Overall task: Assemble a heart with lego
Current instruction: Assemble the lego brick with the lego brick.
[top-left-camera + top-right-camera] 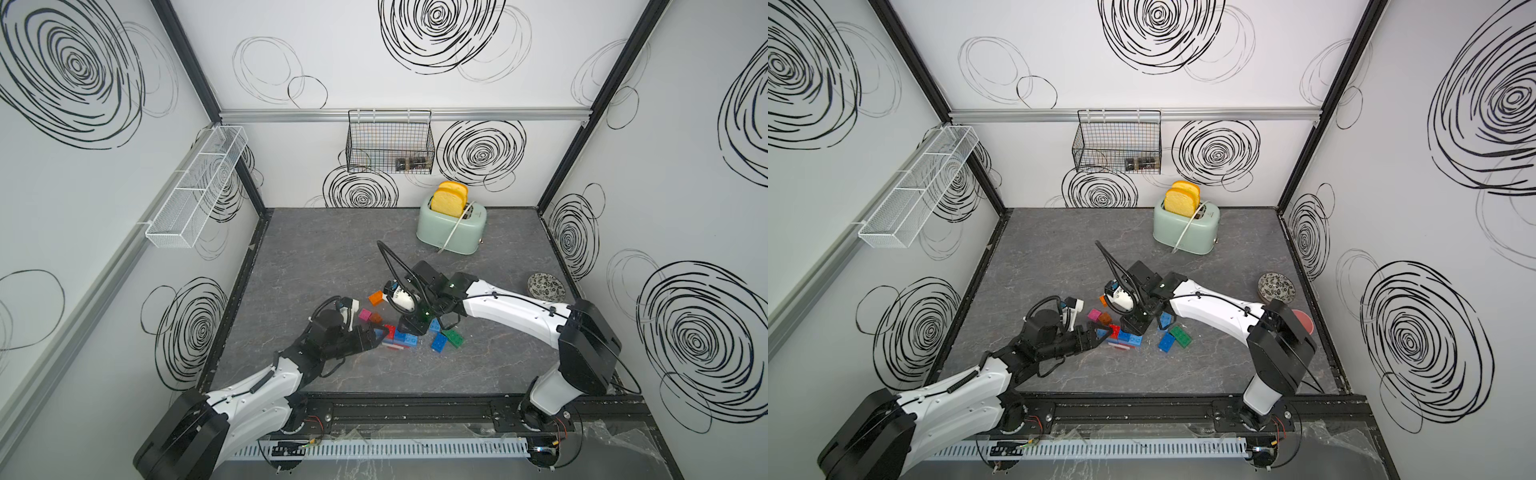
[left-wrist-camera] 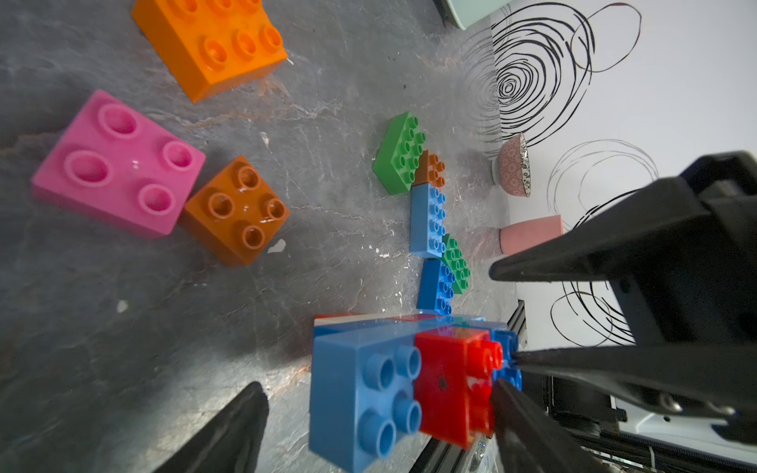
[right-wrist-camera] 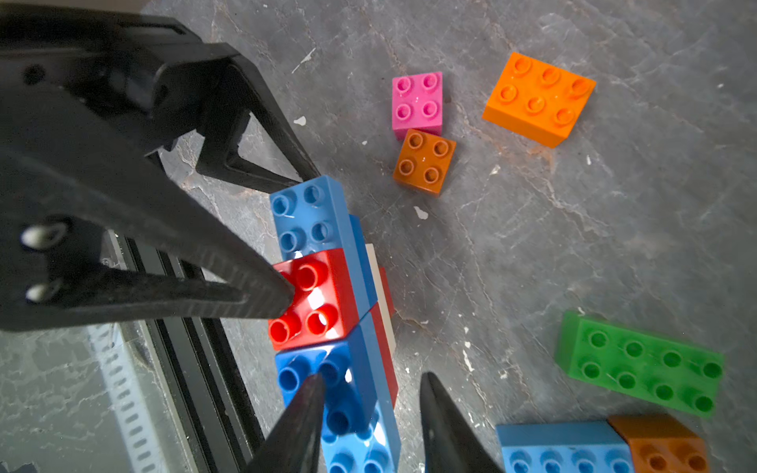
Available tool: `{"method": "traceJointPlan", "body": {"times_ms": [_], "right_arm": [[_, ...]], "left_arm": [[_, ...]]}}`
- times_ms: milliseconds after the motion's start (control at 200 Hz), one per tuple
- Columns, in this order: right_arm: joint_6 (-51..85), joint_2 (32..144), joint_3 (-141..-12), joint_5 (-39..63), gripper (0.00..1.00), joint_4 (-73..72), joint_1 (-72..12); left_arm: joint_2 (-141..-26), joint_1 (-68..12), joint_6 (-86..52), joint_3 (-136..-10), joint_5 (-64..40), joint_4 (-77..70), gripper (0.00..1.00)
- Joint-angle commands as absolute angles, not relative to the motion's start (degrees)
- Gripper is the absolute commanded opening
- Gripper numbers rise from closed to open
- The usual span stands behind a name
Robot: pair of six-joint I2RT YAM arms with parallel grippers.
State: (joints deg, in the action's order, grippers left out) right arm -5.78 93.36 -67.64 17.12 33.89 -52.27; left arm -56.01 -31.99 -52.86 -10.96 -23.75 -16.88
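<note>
I should open my right gripper wider, line it up and grip the red brick's sides (image 3: 345,293), because my right gripper's finger sits over the studs of the dark blue brick.
A stacked lego assembly (image 1: 399,338) of blue, red and white bricks sits at front centre of the table. My left gripper (image 2: 375,387) is open and straddles its blue square brick (image 2: 368,393) and red brick (image 2: 450,385). One fingertip (image 3: 270,297) rests against the red brick; the other stands clear. My right gripper (image 3: 372,377) comes down on the assembly's other end, jaws narrow, with floor showing beside one finger (image 3: 442,426). Loose bricks lie around: orange (image 1: 375,297), pink (image 1: 365,314), brown (image 1: 376,318), green (image 1: 453,337) and blue (image 1: 439,342).
A mint toaster (image 1: 451,226) with bread stands at the back. A patterned bowl (image 1: 546,286) and a pink cup (image 1: 1304,322) sit by the right wall. A black wire basket (image 1: 390,141) and a white mesh shelf (image 1: 195,187) hang on the walls. A black rail (image 1: 415,409) runs along the front.
</note>
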Motion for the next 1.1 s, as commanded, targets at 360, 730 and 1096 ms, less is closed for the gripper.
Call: {"method": "traceJointPlan", "body": {"times_ms": [360,730,1096], "right_arm": [[-7.6,97.2,-68.2,9.4,0.37,38.5,-54.9],[-9.1,98.3,-67.1,7.8,0.34,38.6,-56.7],[-8.4,94.5,-69.8,13.8,0.38,35.9,-55.5]], "left_arm": [[-56.7,-32.9,-52.3,-11.1,-21.1,-16.2,0.85],[-57.0,-34.3,-52.1,-10.0,-20.1,-15.0,0.80],[-55.2,-34.3,-52.7,-13.6,-21.1,-14.1,0.81]]}}
